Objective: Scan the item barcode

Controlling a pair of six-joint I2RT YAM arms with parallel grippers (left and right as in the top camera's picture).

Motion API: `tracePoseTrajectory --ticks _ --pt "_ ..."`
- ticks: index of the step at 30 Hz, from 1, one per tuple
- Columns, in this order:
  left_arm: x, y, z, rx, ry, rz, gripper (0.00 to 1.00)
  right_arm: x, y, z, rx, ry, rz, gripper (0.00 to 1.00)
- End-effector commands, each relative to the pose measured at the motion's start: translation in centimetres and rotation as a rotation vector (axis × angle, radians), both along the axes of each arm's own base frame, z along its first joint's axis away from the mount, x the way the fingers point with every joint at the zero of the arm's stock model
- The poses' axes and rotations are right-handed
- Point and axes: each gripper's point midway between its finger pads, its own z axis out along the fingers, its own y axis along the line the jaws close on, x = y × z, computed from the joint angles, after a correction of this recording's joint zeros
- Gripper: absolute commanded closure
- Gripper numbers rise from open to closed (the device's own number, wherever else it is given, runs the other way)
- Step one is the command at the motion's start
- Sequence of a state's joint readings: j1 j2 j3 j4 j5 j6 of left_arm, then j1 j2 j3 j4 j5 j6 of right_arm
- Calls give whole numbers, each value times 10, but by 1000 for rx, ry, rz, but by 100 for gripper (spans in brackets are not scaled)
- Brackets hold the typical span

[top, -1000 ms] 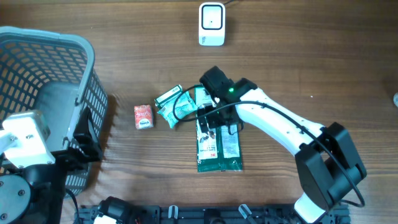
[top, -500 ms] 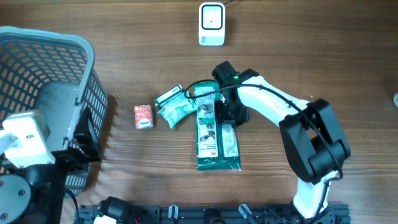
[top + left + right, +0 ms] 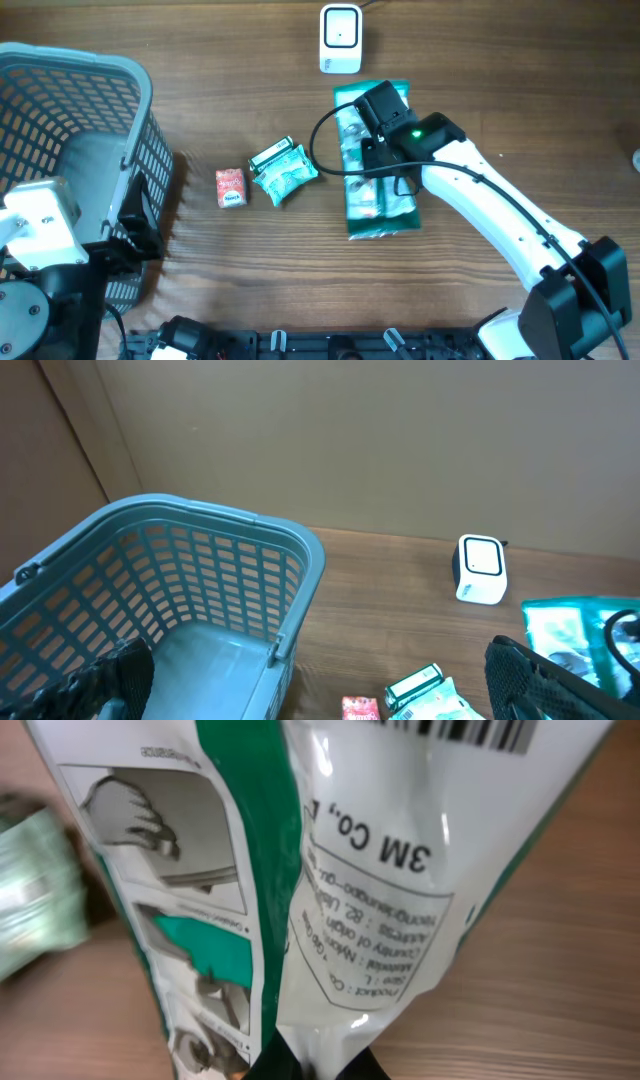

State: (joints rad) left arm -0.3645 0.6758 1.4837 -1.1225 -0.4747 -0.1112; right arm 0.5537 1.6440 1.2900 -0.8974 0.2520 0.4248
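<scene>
The pouch's barcode faces the wrist of my right gripper, away from the scanner, so next I put the pouch down by the crinkled green sachet (image 3: pixel 286 177) and change my grip.
The item is a green and white 3M pouch (image 3: pixel 385 205), held up off the table just below the white scanner (image 3: pixel 340 38). My right gripper (image 3: pixel 375 148) is shut on the pouch's upper part. In the right wrist view the pouch (image 3: pixel 350 890) fills the frame, pinched between the fingertips (image 3: pixel 300 1065) at the bottom, and its barcode (image 3: pixel 470 732) shows at the top edge. My left gripper (image 3: pixel 320 690) hangs open over the basket's near side, holding nothing. The scanner (image 3: pixel 480 568) and the pouch (image 3: pixel 570 635) also show in the left wrist view.
A grey-blue mesh basket (image 3: pixel 110 75) stands at the left. A small red packet (image 3: pixel 231 187), a green box (image 3: pixel 270 155) and a crinkled green sachet (image 3: pixel 290 178) lie mid-table, left of the pouch.
My right gripper has shut on the pouch and carried it up and to the right, toward the scanner. The left arm has not moved.
</scene>
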Motion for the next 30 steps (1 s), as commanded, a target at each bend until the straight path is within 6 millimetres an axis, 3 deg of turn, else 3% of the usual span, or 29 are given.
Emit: tracePoseTrajectory --ticks 1,3,5,6,10,12,14,17,18,20,22,23,28,30 --pt "0 2 1 -8 -5 11 0 26 -65 36 -274 -274 -306 95" --pt "0 2 1 -8 -5 11 0 39 -98 76 -438 -518 -479 95" --pt "0 2 1 -8 -5 11 0 51 -105 104 -491 -676 -548 95" --pt "0 2 1 -8 -5 11 0 62 -102 121 -500 -753 -557 95" --pt "0 2 1 -8 -5 11 0 113 -79 150 -610 -838 -384 96" --pt "0 2 1 -8 -5 11 0 132 -65 148 -734 -823 -270 95" --pt "0 2 1 -8 -5 11 0 151 -51 134 -836 -791 -133 95" --pt "0 2 1 -8 -5 11 0 173 -39 95 -1165 -591 173 95" --pt "0 2 1 -8 -5 11 0 173 -41 86 -1225 -545 184 96" --pt "0 2 1 -8 -5 11 0 167 -46 87 -1184 -577 62 95" --pt "0 2 1 -8 -5 11 0 151 -36 94 -1173 -588 -5 96" --pt "0 2 1 -8 -5 11 0 144 -19 96 -1183 -591 29 96" --pt "0 2 1 -8 -5 11 0 86 102 99 -1134 -722 271 96" --pt "0 2 1 -8 -5 11 0 65 134 100 -1105 -769 332 96"
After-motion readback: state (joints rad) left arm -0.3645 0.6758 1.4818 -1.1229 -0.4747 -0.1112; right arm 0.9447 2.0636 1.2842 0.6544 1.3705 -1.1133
